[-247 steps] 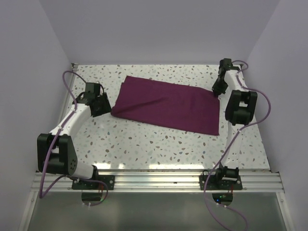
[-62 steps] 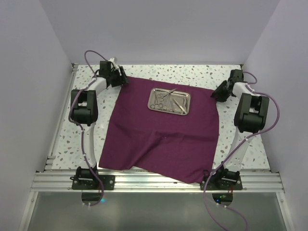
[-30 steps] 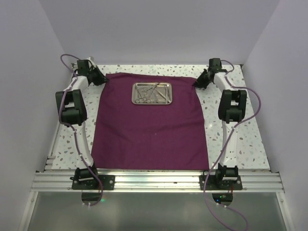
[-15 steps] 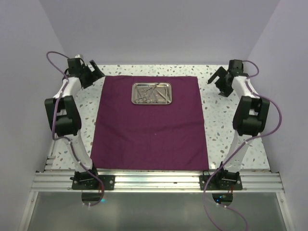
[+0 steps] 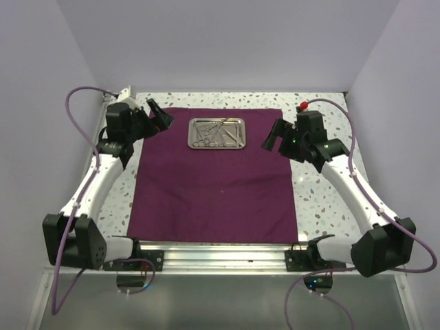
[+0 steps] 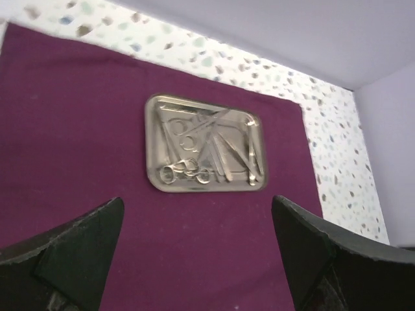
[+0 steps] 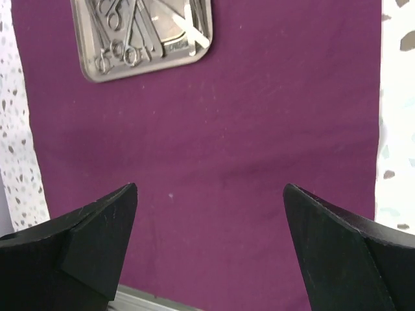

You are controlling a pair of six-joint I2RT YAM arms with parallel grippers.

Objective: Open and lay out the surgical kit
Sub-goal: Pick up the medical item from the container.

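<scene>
The far end (image 5: 196, 128) (image 6: 163, 122) of the thin silver tool closest to my left gripper in the steel tray is the next part that I will close that gripper on.
The surgical kit's dark purple cloth wrap (image 5: 213, 185) lies spread flat on the table. On its far middle sits the small steel tray (image 5: 216, 133), with thin silver scissors and forceps (image 6: 185, 172) piled inside it. My left gripper (image 5: 157, 115) hovers open above the cloth's far left part, facing the tray (image 6: 206, 153). My right gripper (image 5: 273, 135) hovers open over the cloth's far right edge, right of the tray (image 7: 142, 32). Both wrist views show wide-apart fingers with only cloth (image 7: 214, 129) between them. Neither gripper (image 6: 198, 199) (image 7: 209, 187) holds anything.
The speckled white table (image 5: 330, 199) shows on both sides of the cloth. Lilac walls (image 5: 227, 41) close in the left, right and back. A metal rail (image 5: 220, 251) with the arm bases runs along the near edge, touching the cloth's near hem.
Both grippers, at the cloth's far corners a second ago, have opened and let go. Both arms have then swung inward and up, to either side of the tray. The cloth lies flat.
</scene>
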